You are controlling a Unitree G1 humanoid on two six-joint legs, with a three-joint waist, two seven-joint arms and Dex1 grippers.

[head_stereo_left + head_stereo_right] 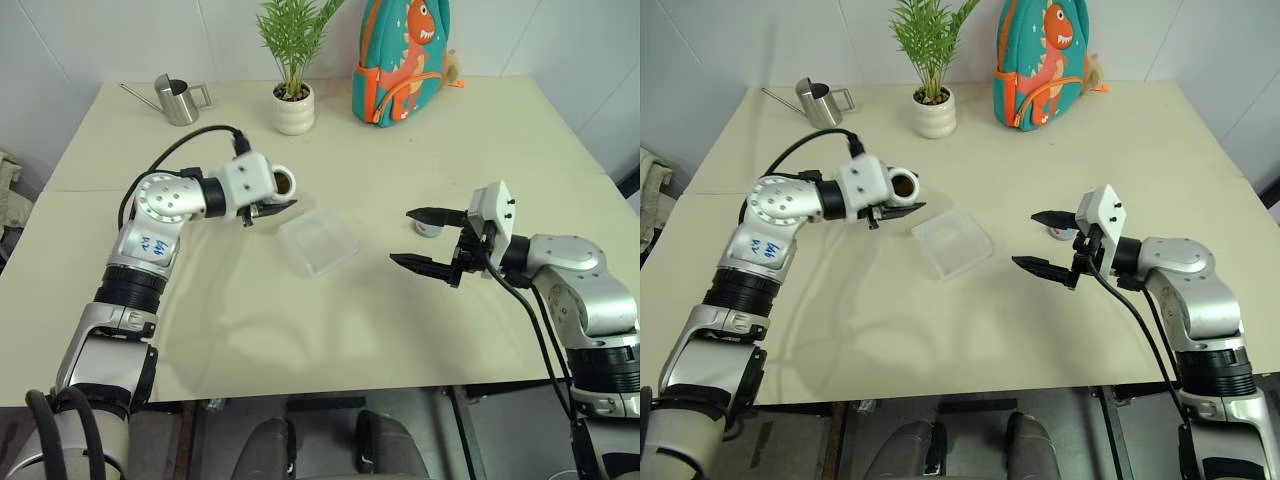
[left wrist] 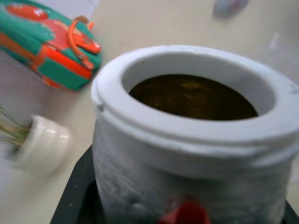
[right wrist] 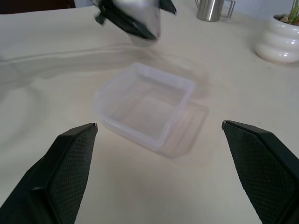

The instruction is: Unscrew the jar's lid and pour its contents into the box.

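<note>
Once I have poured from it into the box, I will release the whitish jar on the table (image 1: 124,260) between the steel watering can and the table's near edge with my left gripper.
My left gripper (image 1: 268,206) is shut on the whitish jar (image 1: 280,182) and holds it roughly upright above the table, just left of the clear box (image 1: 318,240). The jar's mouth is uncovered and tilted toward the box. In the left wrist view, brown contents (image 2: 191,98) lie inside the jar (image 2: 187,154). The grey lid (image 1: 428,228) lies on the table to the right, partly hidden behind my right gripper (image 1: 400,236). That gripper is open and empty, right of the box and pointing toward the box (image 3: 145,105).
A steel watering can (image 1: 178,100), a white plant pot (image 1: 293,108) and a teal dinosaur backpack (image 1: 402,60) stand along the table's far side. Bare tabletop lies in front of the box toward the near edge.
</note>
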